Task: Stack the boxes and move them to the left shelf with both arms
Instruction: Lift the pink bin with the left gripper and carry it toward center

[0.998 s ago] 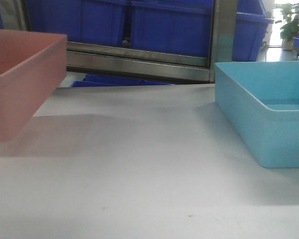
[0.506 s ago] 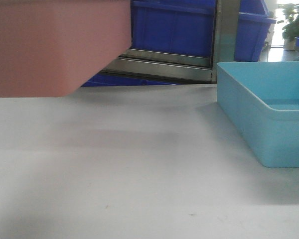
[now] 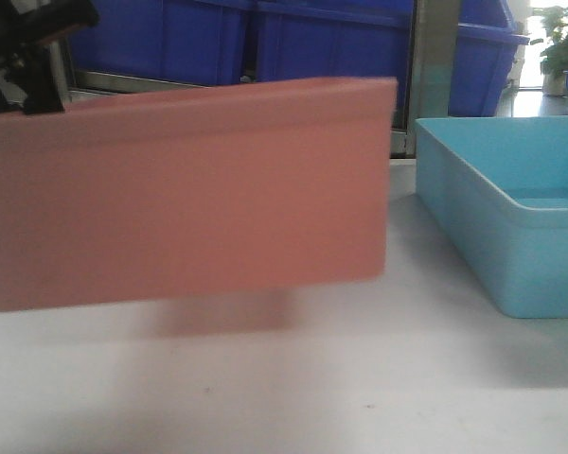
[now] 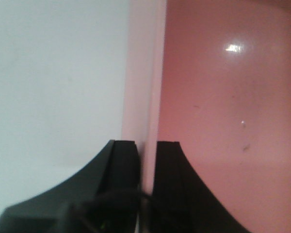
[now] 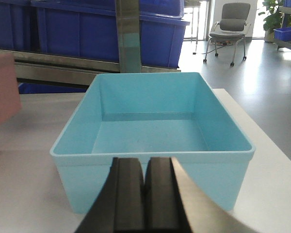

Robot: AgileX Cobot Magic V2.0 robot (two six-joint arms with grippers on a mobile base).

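Observation:
I should release the salmon-pink box, now tilted above the table, flat on the white table (image 3: 208,305) beside the light-blue box with my left gripper.
The salmon-pink box (image 3: 189,189) hangs in the air above the white table (image 3: 360,378), tilted, filling the left and middle of the front view. My left gripper (image 4: 146,145) is shut on its wall, one finger outside and one inside; the arm shows at the top left (image 3: 28,47). The light-blue box (image 5: 150,131) stands empty on the table at the right (image 3: 511,218). My right gripper (image 5: 145,162) is shut with nothing in it, just short of that box's near wall. The left shelf is not clearly in view.
Large dark-blue crates (image 3: 293,43) sit behind a steel rack frame (image 3: 431,66) at the table's far edge. A slice of the pink box (image 5: 2,90) shows at the left of the right wrist view. An office chair (image 5: 230,26) stands on the floor beyond.
The pink box has been carried right toward the middle, now hanging tilted in front of the rack. The blue box has not moved.

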